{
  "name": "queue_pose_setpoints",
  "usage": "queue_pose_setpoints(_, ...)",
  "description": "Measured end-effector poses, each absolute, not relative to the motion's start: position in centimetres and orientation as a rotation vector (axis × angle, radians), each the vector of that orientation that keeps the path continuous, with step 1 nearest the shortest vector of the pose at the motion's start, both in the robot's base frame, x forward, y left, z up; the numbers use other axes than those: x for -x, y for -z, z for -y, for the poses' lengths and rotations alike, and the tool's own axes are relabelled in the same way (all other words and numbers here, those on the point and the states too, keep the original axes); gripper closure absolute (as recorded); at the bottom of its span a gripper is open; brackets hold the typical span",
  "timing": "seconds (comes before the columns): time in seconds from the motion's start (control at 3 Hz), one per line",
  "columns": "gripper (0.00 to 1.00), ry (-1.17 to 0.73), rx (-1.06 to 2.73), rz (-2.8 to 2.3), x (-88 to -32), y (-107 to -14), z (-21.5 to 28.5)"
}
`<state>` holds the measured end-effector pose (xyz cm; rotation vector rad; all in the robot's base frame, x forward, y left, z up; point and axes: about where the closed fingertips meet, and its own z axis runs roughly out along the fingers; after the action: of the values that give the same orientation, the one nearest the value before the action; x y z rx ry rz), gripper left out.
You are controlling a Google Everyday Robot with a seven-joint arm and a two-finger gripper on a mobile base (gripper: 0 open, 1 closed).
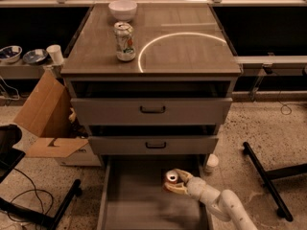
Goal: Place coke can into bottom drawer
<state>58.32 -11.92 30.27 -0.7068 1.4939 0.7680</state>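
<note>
The robot's gripper should release the coke can near the middle of the open bottom drawer's grey bottom (166,196).
The coke can (171,177) shows its silver top and a bit of red side, and it is upright in my gripper (175,181). The gripper reaches in from the lower right on a white arm and is shut on the can. It holds the can over the right part of the open bottom drawer (136,195), a long grey tray pulled out below the cabinet. I cannot tell whether the can touches the drawer floor.
A white can with green and red markings (125,41) and a white bowl (123,8) stand on the cabinet top. Two upper drawers with black handles (152,109) are closed. A cardboard box (48,123) is on the left, a small white bottle (211,163) and a black stand leg (266,178) on the right.
</note>
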Motion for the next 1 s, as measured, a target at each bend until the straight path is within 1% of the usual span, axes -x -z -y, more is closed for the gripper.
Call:
queue_pose_setpoints(0.33, 1.00, -0.787, 0.828, -1.463, -57.0, -27.2, 10.4)
queue_pose_setpoints(1.0, 1.00, -0.865, 0.952, -1.483, -54.1, -22.3, 7.5)
